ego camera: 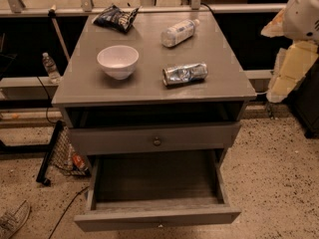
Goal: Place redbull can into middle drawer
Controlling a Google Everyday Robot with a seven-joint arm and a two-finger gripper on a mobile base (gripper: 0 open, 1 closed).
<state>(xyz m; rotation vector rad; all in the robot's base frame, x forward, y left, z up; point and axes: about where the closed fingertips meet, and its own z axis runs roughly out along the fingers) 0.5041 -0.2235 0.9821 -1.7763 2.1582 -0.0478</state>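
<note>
The redbull can will be taken by my gripper, which I will close on the end of the redbull can (197, 71) that is farther from the white bowl.
The redbull can (185, 74), silver and blue with a dented surface, lies on its side on the grey cabinet top (149, 86), right of the white bowl (118, 61). The middle drawer (157, 183) is pulled out wide open below, its dark floor bare and its plain front panel facing me. My gripper (281, 86) hangs with the pale arm at the right edge of the view. It is off the cabinet's right side, level with the top, apart from the can and holding nothing that I can see.
A clear plastic bottle (178, 33) with a white label and a dark chip bag (116, 18) lie at the back of the top. A drawer front with a round knob (157, 141) sits above the open drawer. A dark stand and cables (52, 156) are on the floor at left.
</note>
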